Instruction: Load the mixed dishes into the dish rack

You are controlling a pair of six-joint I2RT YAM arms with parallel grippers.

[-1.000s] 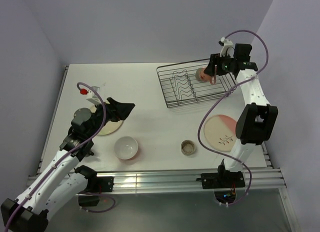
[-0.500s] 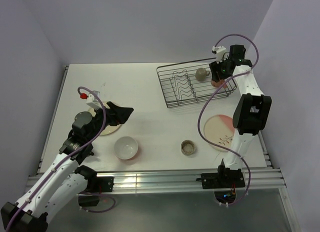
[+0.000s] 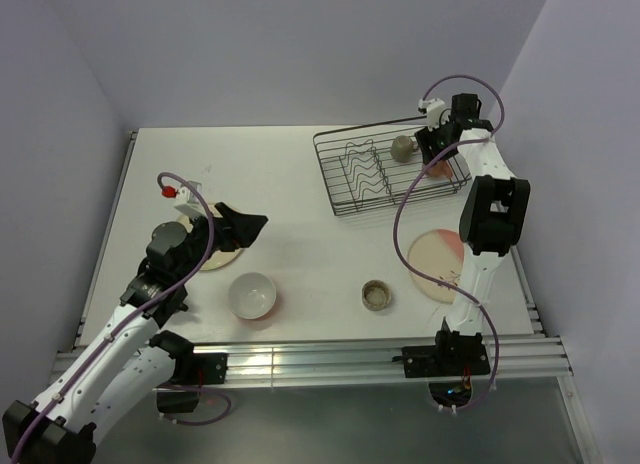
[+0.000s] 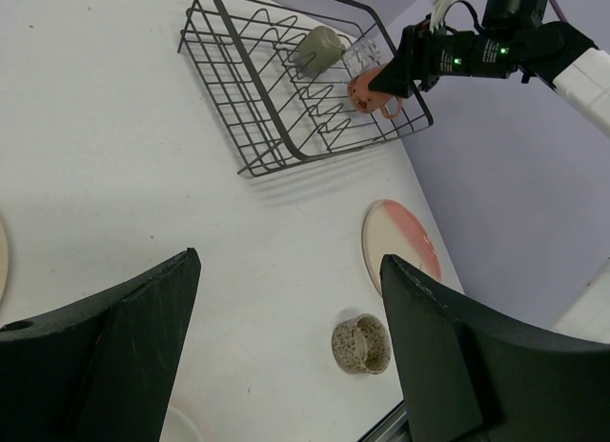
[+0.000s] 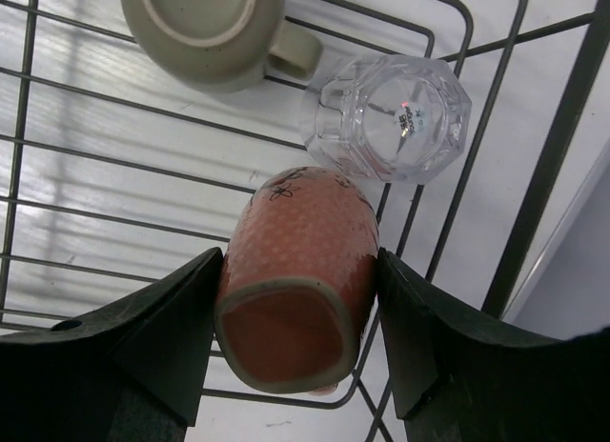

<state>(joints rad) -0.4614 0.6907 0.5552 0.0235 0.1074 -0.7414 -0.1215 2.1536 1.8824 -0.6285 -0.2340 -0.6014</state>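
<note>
My right gripper has the pink mug. It will let go of it on the rack's wires (image 3: 441, 170) (image 5: 324, 291) between the clear glass and the rack's near corner.
My right gripper (image 5: 297, 339) is shut on the pink mug (image 5: 297, 271), which is held upside down over the right end of the black wire dish rack (image 3: 325, 174). An olive cup (image 5: 210, 23) and a clear glass (image 5: 391, 104) sit upside down in the rack just beyond the mug. My left gripper (image 3: 245, 226) hangs open and empty above the table's left half. Below it lie a cream plate (image 3: 215, 256) and a white bowl (image 3: 252, 295). A speckled brown cup (image 4: 362, 344) and a cream-and-pink plate (image 4: 400, 256) rest right of centre.
The rack's wavy plate dividers (image 4: 286, 99) stand bare in its left half. Purple walls close in the table on the left, back and right. A metal rail (image 3: 300, 359) runs along the near edge.
My right gripper has lowered the pink mug at the rack's right end. The left arm has barely shifted.
</note>
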